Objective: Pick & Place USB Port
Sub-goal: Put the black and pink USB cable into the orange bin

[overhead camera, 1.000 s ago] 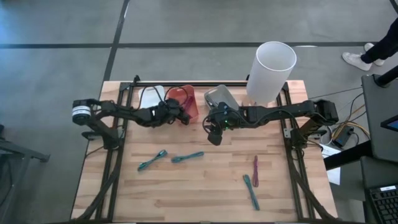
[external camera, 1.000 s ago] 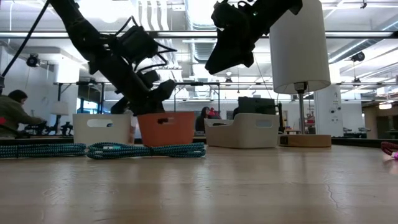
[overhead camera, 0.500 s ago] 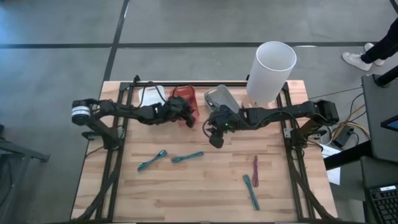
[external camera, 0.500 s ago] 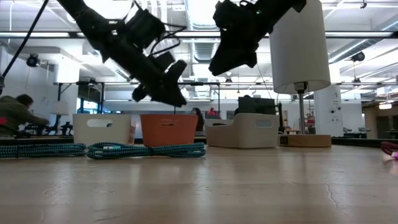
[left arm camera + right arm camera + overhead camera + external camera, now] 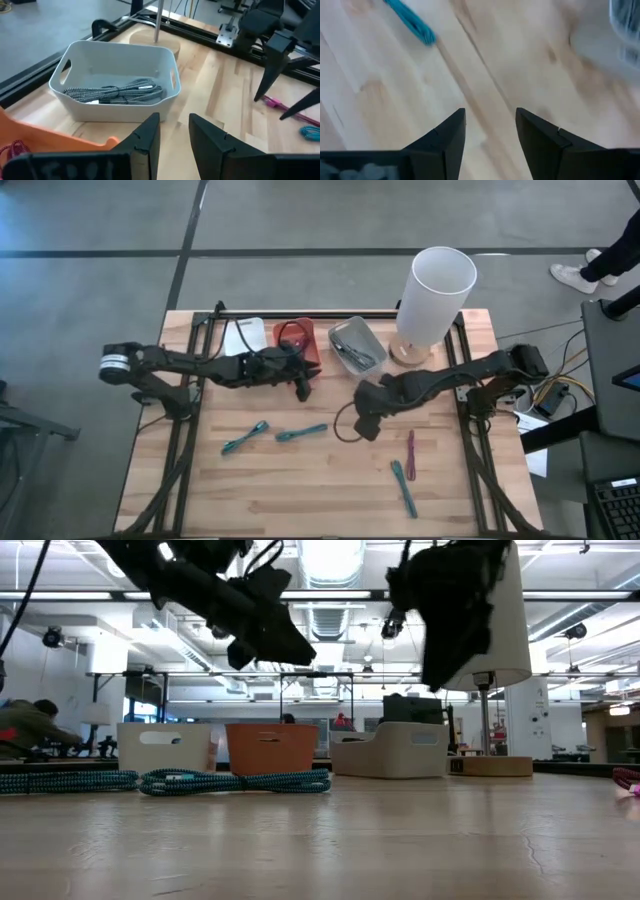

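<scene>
I will next close my right gripper on the middle of the magenta cable (image 5: 411, 451) on the wooden table.
Several coiled USB cables lie flat on the wooden table: two teal ones (image 5: 245, 438) (image 5: 302, 432), a magenta one (image 5: 410, 454) and another teal one (image 5: 403, 487). Three bins stand at the far edge: white (image 5: 243, 335), orange (image 5: 297, 340) with a dark red cable in it, and grey-white (image 5: 355, 344) (image 5: 115, 80) with a grey braided cable (image 5: 117, 92). My left gripper (image 5: 301, 389) (image 5: 173, 117) hovers open just near of the orange bin. My right gripper (image 5: 363, 428) (image 5: 490, 112) hovers open over bare wood, with a teal cable (image 5: 410, 20) ahead of it.
A tall white lamp (image 5: 437, 288) on a round wooden base stands at the far right corner. Black frame rails (image 5: 185, 440) run along the table's left and right sides. A person's shoes (image 5: 575, 275) show beyond the far right corner. Bare wood lies along the near edge.
My left gripper has risen out of the orange bin and moved toward the near edge and a little right. My right gripper has left the grey-white bin and swung toward the near edge and right, tipping to point down at the table.
</scene>
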Robot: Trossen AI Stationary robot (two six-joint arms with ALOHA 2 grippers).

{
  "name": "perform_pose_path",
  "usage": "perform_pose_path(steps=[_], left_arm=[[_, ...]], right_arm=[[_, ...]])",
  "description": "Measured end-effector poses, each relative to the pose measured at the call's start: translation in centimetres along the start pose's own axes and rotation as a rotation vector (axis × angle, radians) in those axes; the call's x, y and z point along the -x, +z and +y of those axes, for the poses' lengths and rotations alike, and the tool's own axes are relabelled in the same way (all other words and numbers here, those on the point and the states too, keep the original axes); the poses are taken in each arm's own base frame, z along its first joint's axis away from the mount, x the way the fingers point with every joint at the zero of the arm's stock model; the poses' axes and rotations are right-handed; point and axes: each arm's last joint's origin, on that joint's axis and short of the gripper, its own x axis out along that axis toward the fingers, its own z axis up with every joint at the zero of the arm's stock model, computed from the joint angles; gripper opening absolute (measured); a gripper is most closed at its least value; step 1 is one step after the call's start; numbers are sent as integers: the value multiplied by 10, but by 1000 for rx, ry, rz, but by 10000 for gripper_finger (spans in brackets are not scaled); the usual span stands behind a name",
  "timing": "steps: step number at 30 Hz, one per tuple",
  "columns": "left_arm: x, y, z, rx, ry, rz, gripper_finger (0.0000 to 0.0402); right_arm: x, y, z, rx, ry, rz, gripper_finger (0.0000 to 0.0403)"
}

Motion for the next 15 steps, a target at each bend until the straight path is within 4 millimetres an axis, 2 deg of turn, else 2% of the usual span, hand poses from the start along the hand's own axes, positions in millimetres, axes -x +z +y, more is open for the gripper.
perform_pose_path(steps=[10, 15], left_arm=[[3, -3, -4, -6, -14, 13, 99], [3, -7, -3, 1, -7, 35, 99]], right_arm=[[5, -49, 2, -402, -224, 231, 183], [-5, -78, 4, -535, -243, 399, 183]])
